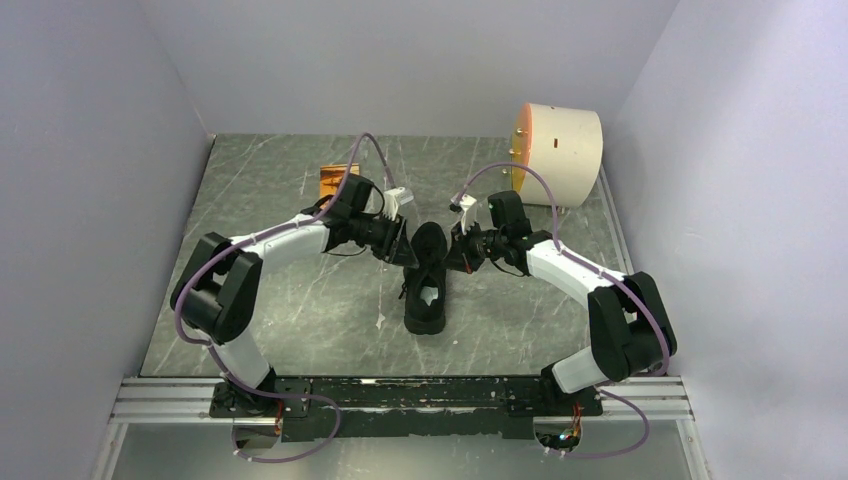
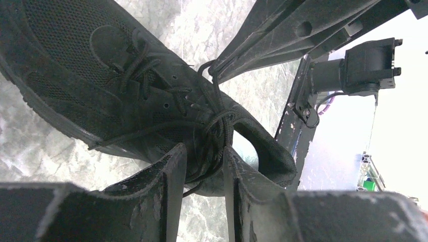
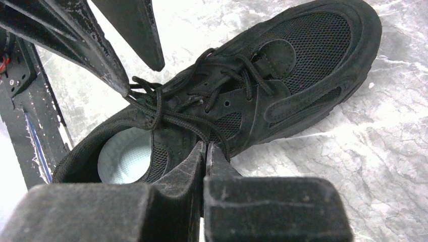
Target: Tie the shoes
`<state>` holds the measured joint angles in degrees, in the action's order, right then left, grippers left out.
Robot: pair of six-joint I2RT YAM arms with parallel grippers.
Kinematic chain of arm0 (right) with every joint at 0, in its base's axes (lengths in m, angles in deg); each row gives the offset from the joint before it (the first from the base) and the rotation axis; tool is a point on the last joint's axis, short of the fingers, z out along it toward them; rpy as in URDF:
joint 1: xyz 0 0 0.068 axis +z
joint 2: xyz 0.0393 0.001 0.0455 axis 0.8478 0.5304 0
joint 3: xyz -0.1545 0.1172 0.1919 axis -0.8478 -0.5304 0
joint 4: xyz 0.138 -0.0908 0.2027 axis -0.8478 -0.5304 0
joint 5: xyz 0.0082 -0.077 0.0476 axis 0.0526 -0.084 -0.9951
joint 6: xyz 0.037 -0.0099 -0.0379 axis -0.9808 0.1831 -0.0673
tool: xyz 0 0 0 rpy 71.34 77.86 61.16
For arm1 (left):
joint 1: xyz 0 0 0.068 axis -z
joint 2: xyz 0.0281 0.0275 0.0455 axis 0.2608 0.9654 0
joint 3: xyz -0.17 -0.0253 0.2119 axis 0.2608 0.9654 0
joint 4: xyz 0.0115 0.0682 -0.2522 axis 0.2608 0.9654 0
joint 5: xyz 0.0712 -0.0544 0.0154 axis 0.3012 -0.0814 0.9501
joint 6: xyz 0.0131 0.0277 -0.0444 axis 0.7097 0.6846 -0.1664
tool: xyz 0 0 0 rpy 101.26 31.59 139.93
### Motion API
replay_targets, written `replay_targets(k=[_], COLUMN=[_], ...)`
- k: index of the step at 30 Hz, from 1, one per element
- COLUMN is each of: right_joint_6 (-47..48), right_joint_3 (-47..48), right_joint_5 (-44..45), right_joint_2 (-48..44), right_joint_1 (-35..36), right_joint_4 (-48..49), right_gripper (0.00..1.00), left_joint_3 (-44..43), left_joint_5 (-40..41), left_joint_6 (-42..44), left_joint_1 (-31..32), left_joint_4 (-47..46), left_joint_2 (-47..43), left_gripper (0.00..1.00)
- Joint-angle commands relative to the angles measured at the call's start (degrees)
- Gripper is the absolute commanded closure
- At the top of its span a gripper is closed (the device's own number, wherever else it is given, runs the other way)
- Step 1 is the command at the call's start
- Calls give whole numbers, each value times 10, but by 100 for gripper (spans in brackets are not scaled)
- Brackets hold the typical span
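Observation:
The laces are bunched loosely between the left gripper's open fingers, so next the left gripper pinches the lace loop [image 2: 206, 173] before the right gripper pulls its piece of lace.
A black knit shoe [image 1: 427, 285] lies mid-table on its sole, toe pointing away from the arm bases, with the pale insole [image 3: 126, 156] showing in its opening. Its thin black laces [image 2: 214, 123] are bunched in a tangle just above the opening. My left gripper [image 2: 204, 151] is at the shoe's left side [image 1: 403, 247]; its fingers stand apart, straddling the lace bundle. My right gripper [image 3: 205, 144] comes in from the shoe's right [image 1: 457, 248]. Its jaws are pressed together on a lace strand, which runs up to their tips in a slack loop in the left wrist view.
A cream cylinder with an orange face [image 1: 560, 152] lies at the back right. A small orange-brown block [image 1: 336, 180] sits at the back left of the marbled table [image 1: 300, 310]. Grey walls close in on three sides, and a metal rail [image 1: 400, 395] runs along the near edge.

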<state>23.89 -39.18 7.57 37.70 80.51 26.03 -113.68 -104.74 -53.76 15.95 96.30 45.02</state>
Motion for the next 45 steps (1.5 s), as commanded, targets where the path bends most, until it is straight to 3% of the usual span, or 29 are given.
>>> replay_targets(k=[1, 13, 22, 26, 45], right_joint_6=[3, 7, 4, 6, 7], right_joint_3=[14, 13, 5, 5, 14], right_joint_5=[-10, -7, -8, -11, -15], right_joint_2=[8, 3, 0, 1, 7], right_joint_1=[-3, -3, -3, -3, -3], right_joint_4=[11, 5, 13, 15, 3], right_gripper=[100, 100, 100, 100, 100], left_joint_3=[6, 10, -4, -35, -25], left_joint_5=[-27, -10, -1, 5, -8], left_joint_6=[-5, 0, -4, 25, 33], left_joint_1=[9, 27, -4, -2, 20], left_joint_4=[-34, -37, -29, 13, -2], left_joint_2=[8, 17, -22, 3, 28], left_gripper=[61, 65, 51, 63, 68])
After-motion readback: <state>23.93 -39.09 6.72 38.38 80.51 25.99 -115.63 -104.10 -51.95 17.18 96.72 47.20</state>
